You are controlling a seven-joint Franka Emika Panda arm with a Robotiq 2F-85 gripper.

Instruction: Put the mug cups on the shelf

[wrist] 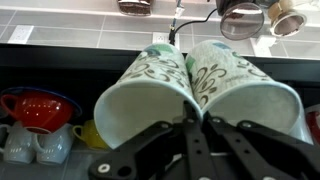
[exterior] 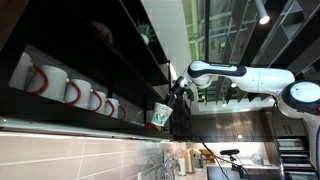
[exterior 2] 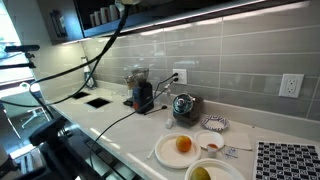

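Note:
Next, I let go of the pale mug cups on the dark shelf (exterior: pixel 144 121) beyond the row of white red-handled mugs.
Two pale mug cups with green markings fill the wrist view, one on the left (wrist: pixel 150 100) and one on the right (wrist: pixel 245 95), mouths toward the camera. My gripper (wrist: pixel 196 118) is shut on their touching rims, pinching both walls together. In an exterior view the mug cups (exterior: pixel 160 116) hang from my gripper (exterior: pixel 171 102) at the front edge of the long dark shelf (exterior: pixel 90 125). The arm reaches in from the right.
A row of white red-handled mugs (exterior: pixel 70 92) stands on the shelf. A red bowl (wrist: pixel 35 108) and small white cups (wrist: pixel 30 145) show in the wrist view. Below, the counter (exterior 2: pixel 110 125) holds a glass jar (exterior 2: pixel 183 105), plates, an orange (exterior 2: pixel 183 144) and a grinder (exterior 2: pixel 142 95).

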